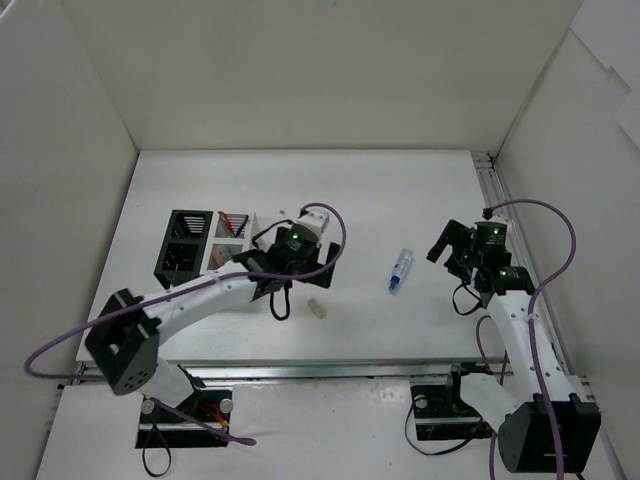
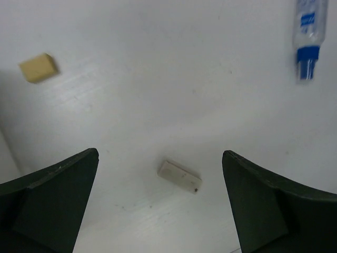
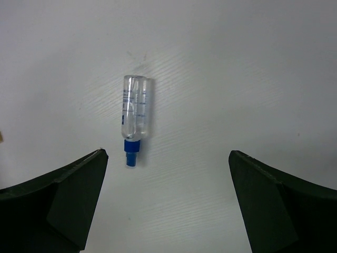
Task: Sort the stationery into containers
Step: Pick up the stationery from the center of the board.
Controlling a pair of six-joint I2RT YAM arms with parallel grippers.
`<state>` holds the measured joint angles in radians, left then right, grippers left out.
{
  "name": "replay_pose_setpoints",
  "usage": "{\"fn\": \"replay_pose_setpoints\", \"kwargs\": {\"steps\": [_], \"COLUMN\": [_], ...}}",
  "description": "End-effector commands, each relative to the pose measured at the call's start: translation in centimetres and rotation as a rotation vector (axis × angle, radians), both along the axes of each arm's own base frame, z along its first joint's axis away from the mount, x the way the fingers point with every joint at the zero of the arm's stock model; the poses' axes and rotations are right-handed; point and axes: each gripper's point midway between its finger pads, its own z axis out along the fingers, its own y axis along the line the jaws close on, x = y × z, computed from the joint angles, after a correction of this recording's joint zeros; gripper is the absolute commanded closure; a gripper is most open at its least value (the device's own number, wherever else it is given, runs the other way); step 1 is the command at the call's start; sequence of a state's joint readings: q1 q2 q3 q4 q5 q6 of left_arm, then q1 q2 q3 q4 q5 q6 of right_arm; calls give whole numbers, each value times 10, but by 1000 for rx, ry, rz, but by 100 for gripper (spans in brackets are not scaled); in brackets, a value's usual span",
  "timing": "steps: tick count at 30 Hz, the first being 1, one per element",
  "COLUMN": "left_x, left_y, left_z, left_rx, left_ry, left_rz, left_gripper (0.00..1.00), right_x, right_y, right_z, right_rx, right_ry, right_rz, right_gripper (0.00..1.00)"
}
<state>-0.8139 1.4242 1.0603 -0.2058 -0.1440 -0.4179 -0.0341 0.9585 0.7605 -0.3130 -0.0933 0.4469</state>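
Next, my left gripper closes on the middle (image 2: 180, 176) of the pale beige eraser block, with its fingers on the eraser block's long sides.
A pale beige eraser block (image 1: 317, 308) lies on the table; in the left wrist view the eraser (image 2: 179, 176) lies between my fingers. My left gripper (image 1: 300, 278) (image 2: 160, 155) hangs above it, open and empty. A second, yellower eraser (image 2: 38, 67) lies farther off. The clear tube with a blue cap (image 1: 400, 270) (image 2: 308, 42) (image 3: 136, 116) lies mid-table. My right gripper (image 1: 447, 255) (image 3: 167, 154) is open and empty, to the right of the tube. The black organiser (image 1: 185, 243) and the white organiser (image 1: 232, 238), which holds some pens, stand at the left.
White walls (image 1: 300, 70) enclose the table on the back and both sides. A metal rail (image 1: 488, 175) runs along the right edge. My left arm (image 1: 200, 295) stretches across in front of the organisers.
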Motion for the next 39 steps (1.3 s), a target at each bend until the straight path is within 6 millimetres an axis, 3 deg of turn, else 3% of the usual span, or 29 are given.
{"fn": "replay_pose_setpoints", "kwargs": {"steps": [1,6,14,20,23,24,28,32,34,37,39], "left_x": [-28,-56,-73,-75,-72,-68,-60,-41,-30,-5,17], "left_y": [-25,-36,-42,-41,-36,-33,-32,-28,-20,-8,20], "left_z": [-32,-76,-113,-130,-137,-137,-132,-111,-98,-50,-24], "left_rx": [49,145,147,168,175,170,166,187,212,184,177], "left_ry": [191,371,506,571,582,578,561,457,404,262,179], "left_rz": [-36,-11,43,59,85,99,102,122,128,145,226], "left_gripper": [0,0,1,16,31,42,69,100,100,100,100], "right_x": [22,25,20,19,19,19,20,18,19,18,17], "right_y": [-22,-28,-23,-22,-22,-21,-21,-23,-23,-23,-22], "right_z": [17,8,1,3,1,0,2,0,3,5,8], "right_rx": [-32,-66,-91,-100,-101,-101,-103,-114,-116,-118,-121], "right_ry": [-75,-47,-36,-42,-36,-33,-37,-34,-41,-47,-58], "right_rz": [-170,-218,-197,-187,-178,-177,-173,-177,-175,-165,-155], "right_gripper": [2,2,2,2,2,2,2,2,2,2,2]}}
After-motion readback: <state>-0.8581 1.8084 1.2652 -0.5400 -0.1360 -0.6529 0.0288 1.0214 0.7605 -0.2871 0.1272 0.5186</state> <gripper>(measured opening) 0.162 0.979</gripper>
